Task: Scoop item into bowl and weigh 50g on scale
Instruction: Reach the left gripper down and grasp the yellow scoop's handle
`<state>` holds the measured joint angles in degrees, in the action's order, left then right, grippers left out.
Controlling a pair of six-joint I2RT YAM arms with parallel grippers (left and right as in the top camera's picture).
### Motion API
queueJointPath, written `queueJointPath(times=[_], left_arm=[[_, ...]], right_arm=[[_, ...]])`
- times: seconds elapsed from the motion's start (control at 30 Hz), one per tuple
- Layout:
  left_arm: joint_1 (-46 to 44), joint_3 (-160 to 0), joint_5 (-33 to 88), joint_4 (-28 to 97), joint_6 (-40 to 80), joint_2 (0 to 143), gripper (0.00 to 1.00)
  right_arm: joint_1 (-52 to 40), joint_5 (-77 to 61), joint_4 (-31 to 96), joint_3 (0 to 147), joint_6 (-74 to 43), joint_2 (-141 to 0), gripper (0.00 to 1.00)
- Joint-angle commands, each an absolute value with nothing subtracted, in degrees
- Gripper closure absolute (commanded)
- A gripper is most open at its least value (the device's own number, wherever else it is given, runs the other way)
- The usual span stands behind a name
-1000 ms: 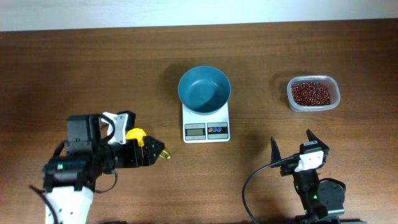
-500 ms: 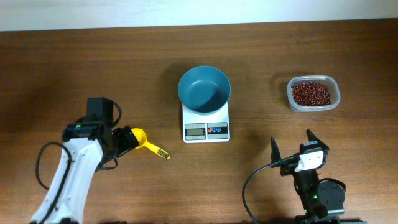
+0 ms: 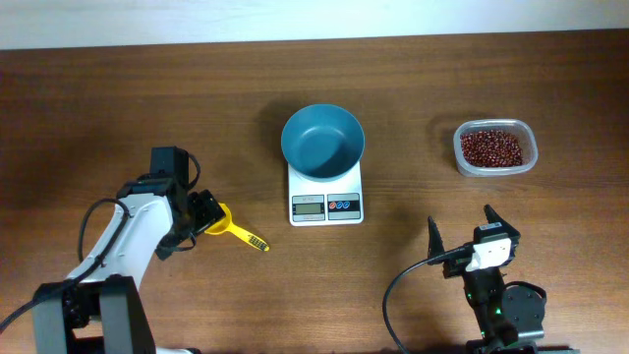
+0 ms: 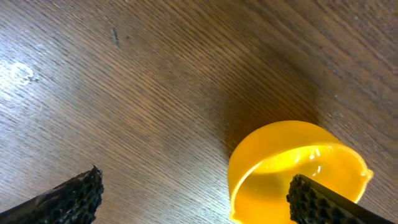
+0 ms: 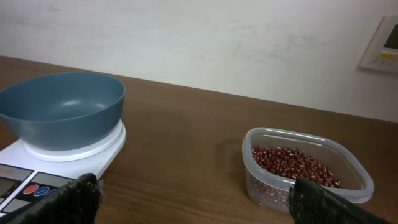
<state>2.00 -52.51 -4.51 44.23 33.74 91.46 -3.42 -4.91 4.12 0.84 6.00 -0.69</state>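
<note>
My left gripper has one finger too high over the scoop's cup, so it should stay open, go lower and pinch the cup's side [image 4: 239, 174] before lifting the scoop.
The teal-blue bowl [image 3: 322, 141] stands empty on the white scale [image 3: 325, 195]; both also show in the right wrist view, the bowl [image 5: 59, 107] on the scale [image 5: 37, 171]. The red-brown beans [image 3: 491, 147] lie in a clear tub [image 3: 527, 150] at the right, seen too in the right wrist view [image 5: 292, 165]. A yellow scoop [image 3: 232, 228] lies on the table left of the scale. My left gripper [image 3: 203, 213] is open, low over the scoop's cup [image 4: 292, 171], one finger over the cup. My right gripper [image 3: 460, 234] is open and empty near the front edge.
The clear tub [image 5: 354, 171] stands right of the scale with bare wood between them. A pale wall runs behind the table's far edge, with a small panel [image 5: 385, 43] at its right. Black cables hang from both arms.
My left arm has swung back and down over the yellow scoop, the gripper now low at the scoop's cup. The scoop, bowl, scale and right arm have not moved.
</note>
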Motion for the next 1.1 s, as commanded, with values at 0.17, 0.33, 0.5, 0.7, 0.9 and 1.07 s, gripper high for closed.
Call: queueJointPath(times=[0.17, 0.33, 0.5, 0.7, 0.9, 1.07], left_arm=[[2.0, -50.7, -3.8, 43.4, 35.4, 91.9, 0.01], [2.0, -48.7, -3.8, 41.6, 35.4, 91.9, 0.01], [2.0, -48.7, -3.7, 41.1, 35.4, 91.9, 0.01], [2.0, -48.0, -3.7, 39.9, 35.4, 91.9, 0.01], [2.0, -43.9, -2.3, 35.8, 35.4, 91.9, 0.01], [2.0, -43.9, -2.3, 35.7, 35.4, 91.9, 0.15]], right_arm=[[-3.7, -4.4, 4.1, 0.3, 5.8, -0.3, 0.01], [-3.7, -4.4, 4.1, 0.3, 5.8, -0.3, 0.01], [-3.7, -4.4, 4.1, 0.3, 5.8, -0.3, 0.01], [-3.7, -4.4, 4.1, 0.3, 5.8, -0.3, 0.01], [-3.7, -4.4, 4.1, 0.3, 5.8, -0.3, 0.01], [-3.7, -4.4, 4.1, 0.3, 5.8, -0.3, 0.01]])
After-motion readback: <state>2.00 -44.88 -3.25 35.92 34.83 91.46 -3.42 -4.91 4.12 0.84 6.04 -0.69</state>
